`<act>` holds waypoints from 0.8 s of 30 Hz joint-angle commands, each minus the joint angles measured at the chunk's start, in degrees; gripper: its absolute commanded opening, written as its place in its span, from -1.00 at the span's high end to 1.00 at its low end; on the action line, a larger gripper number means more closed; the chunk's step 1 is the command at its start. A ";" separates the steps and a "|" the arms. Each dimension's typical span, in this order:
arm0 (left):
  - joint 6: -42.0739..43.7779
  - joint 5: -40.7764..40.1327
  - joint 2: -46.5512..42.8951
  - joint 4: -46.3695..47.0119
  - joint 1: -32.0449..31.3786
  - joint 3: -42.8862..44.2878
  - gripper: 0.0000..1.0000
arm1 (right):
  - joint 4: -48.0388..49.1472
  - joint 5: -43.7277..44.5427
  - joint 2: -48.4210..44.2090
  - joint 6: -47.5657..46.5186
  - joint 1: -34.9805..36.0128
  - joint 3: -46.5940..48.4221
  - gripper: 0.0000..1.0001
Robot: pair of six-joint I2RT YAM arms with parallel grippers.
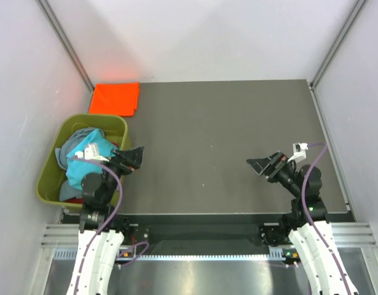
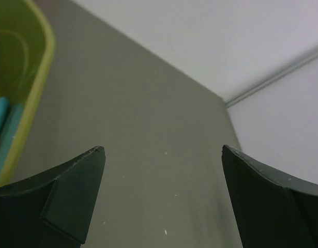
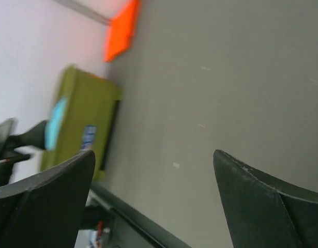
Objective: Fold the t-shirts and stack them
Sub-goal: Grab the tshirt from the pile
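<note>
The robot's left gripper needs to close on the bunched edge of the turquoise t-shirt [image 1: 75,164], beside the grey-blue t-shirt in the olive-green tub.
An orange-red t-shirt [image 1: 115,98] lies folded flat at the table's far left corner; it also shows in the right wrist view [image 3: 121,32]. A turquoise t-shirt [image 1: 84,160] and a grey-blue one [image 1: 85,136] lie bunched in the olive-green tub [image 1: 50,166], with a sliver of red cloth beside them. My left gripper [image 1: 132,158] hangs open next to the tub's right wall, nothing between its fingers [image 2: 76,191]. My right gripper [image 1: 262,165] is open and empty over the table's right side, its fingers [image 3: 262,201] wide apart.
The tub's rim [image 2: 32,98] fills the left edge of the left wrist view, with turquoise cloth [image 2: 1,116] inside. White walls enclose the dark table [image 1: 219,147] on three sides. A metal rail runs along the near edge by the arm bases.
</note>
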 commanded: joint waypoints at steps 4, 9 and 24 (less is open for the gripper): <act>-3.14 -17.86 19.14 -23.24 0.36 16.66 -0.97 | -30.36 14.13 11.84 -14.05 -0.67 14.36 -0.93; 4.23 -23.23 35.34 -32.52 0.45 34.69 -0.97 | -36.80 14.52 15.29 -18.55 0.04 19.14 -0.93; 12.32 -41.44 71.22 -53.45 23.99 61.78 -0.36 | -35.83 9.74 28.11 -21.71 10.92 29.41 -0.89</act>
